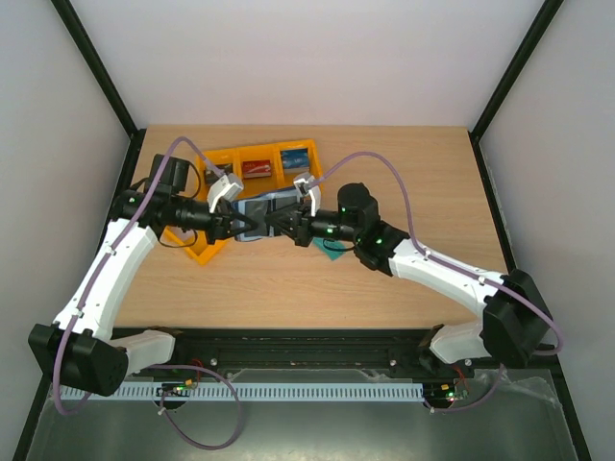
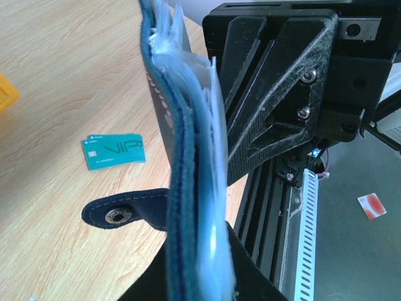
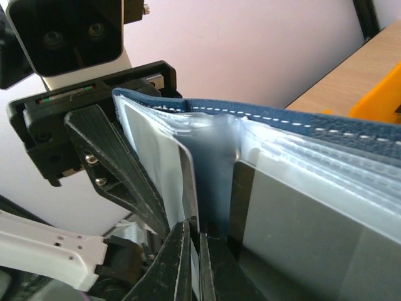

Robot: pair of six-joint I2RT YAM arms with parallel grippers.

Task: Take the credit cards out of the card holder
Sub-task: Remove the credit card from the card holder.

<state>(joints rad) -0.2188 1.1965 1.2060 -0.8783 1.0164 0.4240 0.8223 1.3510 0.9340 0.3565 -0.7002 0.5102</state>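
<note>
I will use my left gripper to set the card holder, held above the table between both arms, down on the bare table (image 1: 275,256), beside the teal card.
The card holder (image 1: 261,209), navy outside with clear sleeves inside, is held above the table between both arms. My left gripper (image 1: 238,227) is shut on its lower edge; in the left wrist view the card holder (image 2: 178,157) stands edge-on in my left gripper (image 2: 200,276), with its clasp tab (image 2: 116,215) hanging left. My right gripper (image 1: 288,227) meets it from the right. In the right wrist view my right gripper (image 3: 195,251) is shut on the bottom edge of a dark grey card (image 3: 190,188) among the open sleeves (image 3: 301,188). A grey card with a dark stripe (image 3: 294,219) sits in a sleeve beside it.
Orange bins (image 1: 219,157) stand behind the arms at the back left, with a red card (image 1: 255,169) and a blue card (image 1: 295,158) in them. Two overlapping teal cards (image 2: 113,150) lie on the table, partly under the right arm in the top view (image 1: 332,252).
</note>
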